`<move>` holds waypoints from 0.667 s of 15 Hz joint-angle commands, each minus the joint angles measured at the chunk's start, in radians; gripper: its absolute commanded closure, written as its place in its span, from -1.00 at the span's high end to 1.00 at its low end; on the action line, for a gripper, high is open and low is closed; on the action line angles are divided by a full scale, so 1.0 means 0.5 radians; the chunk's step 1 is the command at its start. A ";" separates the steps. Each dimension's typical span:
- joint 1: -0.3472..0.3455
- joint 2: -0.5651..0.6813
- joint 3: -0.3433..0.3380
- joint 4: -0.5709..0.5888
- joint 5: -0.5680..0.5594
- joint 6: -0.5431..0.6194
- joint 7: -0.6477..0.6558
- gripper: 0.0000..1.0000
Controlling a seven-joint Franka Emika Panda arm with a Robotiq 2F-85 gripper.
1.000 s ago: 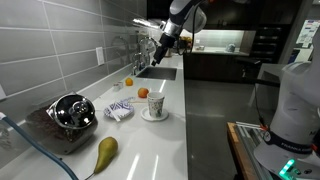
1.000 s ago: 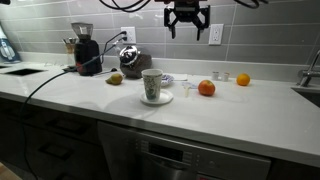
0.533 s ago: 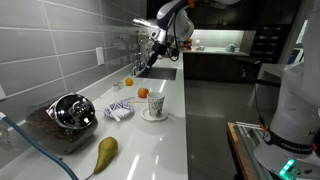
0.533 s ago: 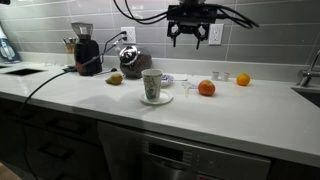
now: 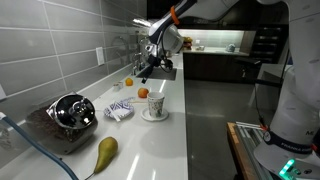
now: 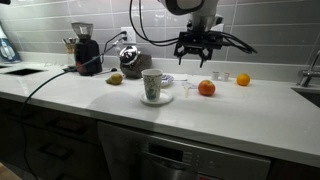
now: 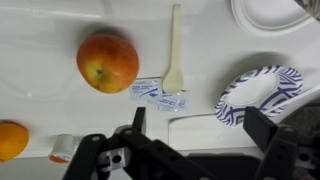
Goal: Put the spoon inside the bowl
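Note:
I will next move my gripper to the spoon's neck (image 5: pixel 136 99) (image 7: pixel 174 67), where its handle meets its head beside the packets, and close it there.
The spoon (image 7: pixel 174 48) is pale cream plastic and lies flat on the white counter, its head resting on small blue-and-white packets (image 7: pixel 157 93). The small white bowl with dark blue stripes (image 7: pixel 257 96) sits just right of it in the wrist view and has a white plastic utensil lying across it; the bowl also shows in an exterior view (image 5: pixel 119 111). My gripper (image 7: pixel 200 125) is open and empty, hovering above the counter over the packets and the bowl's edge. In both exterior views it (image 5: pixel 148 68) (image 6: pixel 196 58) hangs above the counter behind the cup.
A red-orange apple (image 7: pixel 107 62) lies left of the spoon, an orange (image 7: pixel 12 140) further left. A patterned cup on a saucer (image 6: pixel 152 86) stands in front. A steel-lidded jar of dark coffee beans (image 5: pixel 70 110), a pear (image 5: pixel 105 152) and a sink (image 5: pixel 160 72) are on the counter.
The gripper has come down from high near the wall towards the counter, and now hangs over the spoon, apple and bowl. It stays open. The objects have not moved.

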 commanded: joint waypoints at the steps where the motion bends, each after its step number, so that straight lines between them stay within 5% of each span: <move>1: -0.073 0.143 0.079 0.128 -0.083 -0.016 0.061 1.00; 10: -0.095 0.184 0.143 0.104 -0.157 0.113 0.166 1.00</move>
